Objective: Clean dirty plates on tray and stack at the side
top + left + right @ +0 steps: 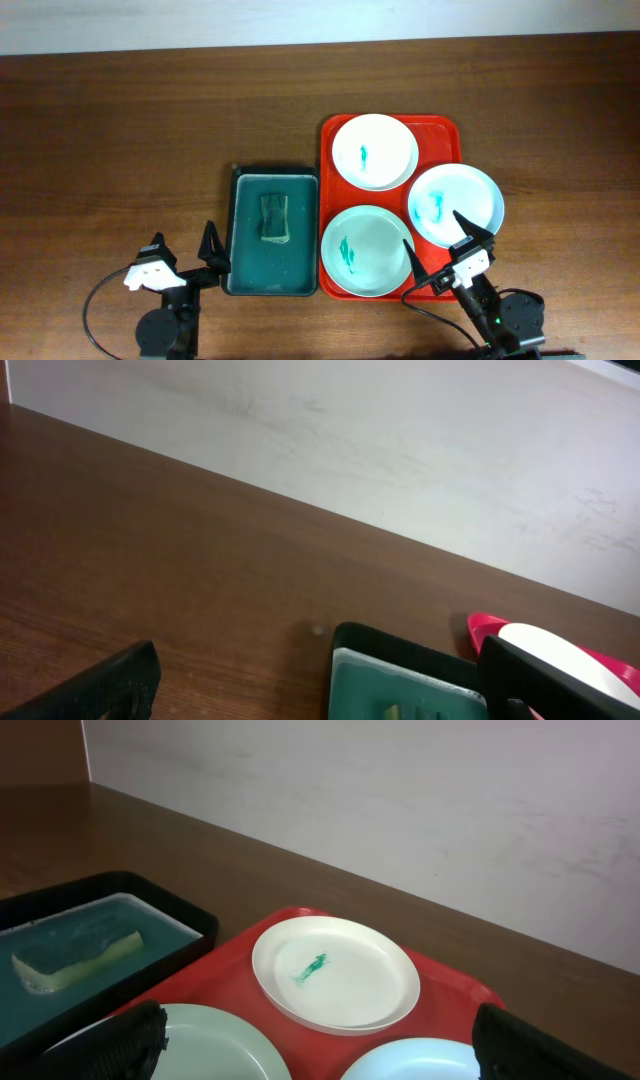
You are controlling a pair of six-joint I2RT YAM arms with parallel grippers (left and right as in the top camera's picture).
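My right gripper is to close on the mint-green plate's rim [412, 239] where it faces the pale blue-white plate, so it can hold the mint-green plate steady for wiping.
Three plates lie on the red tray [440, 130]. A white plate [375, 150] is at the back, a pale blue-white plate [457, 204] at the right and a mint-green plate [367, 251] at the front. Each has a teal smear. My right gripper [437, 243] is open and empty, raised above the tray's front right, between the mint and right plates. In the right wrist view the white plate [335, 972] sits ahead on the tray [455, 985]. My left gripper [183, 248] is open and empty, left of the teal basin.
A dark teal basin [238, 240] with water and a sponge [273, 220] stands left of the tray. It shows in the left wrist view [400, 675] and right wrist view [100, 935]. Brown wooden table [120, 130] surrounds them; a pale wall lies beyond.
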